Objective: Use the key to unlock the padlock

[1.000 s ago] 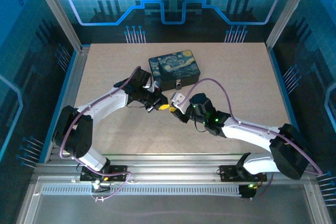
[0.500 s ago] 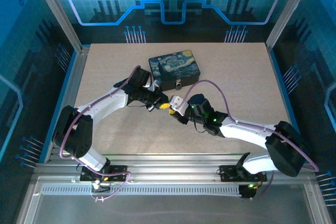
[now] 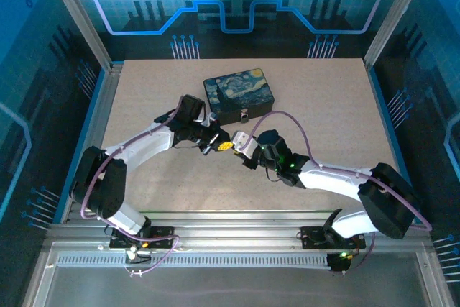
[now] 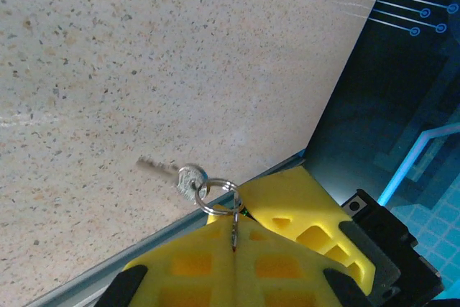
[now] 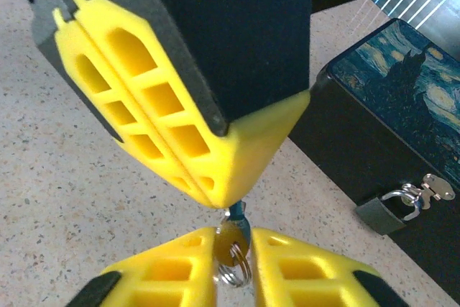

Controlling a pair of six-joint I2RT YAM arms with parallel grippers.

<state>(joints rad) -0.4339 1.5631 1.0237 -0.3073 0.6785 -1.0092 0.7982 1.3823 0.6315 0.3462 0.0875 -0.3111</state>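
Note:
My right gripper should take the key head (image 5: 231,238) while my left gripper opens, because my left gripper covers the key's blade that the padlock needs.
The padlock (image 5: 381,212), a small dull body with a silver shackle, hangs on the hasp at the front of the painted box (image 5: 402,106); in the top view the padlock (image 3: 246,115) sits at the box's near edge. My left gripper (image 4: 235,224) is shut on the key (image 4: 234,235), seen edge-on, with its ring (image 4: 215,192) and a second key (image 4: 188,180) dangling. My right gripper (image 5: 233,239) faces the left gripper (image 5: 219,203) tip to tip. Its yellow fingers (image 5: 302,264) are slightly open around the key head (image 5: 231,242). Both meet just in front of the box (image 3: 237,93).
The starry-night box stands at the middle back of the speckled table (image 3: 323,113), close behind both grippers. Aluminium frame rails (image 3: 93,120) border the table on the left and right. Bare tabletop lies to the right of the box and in front of the arms.
The right gripper has moved left up to the left gripper's tips and now has the key head between its fingers. The left arm has shifted slightly.

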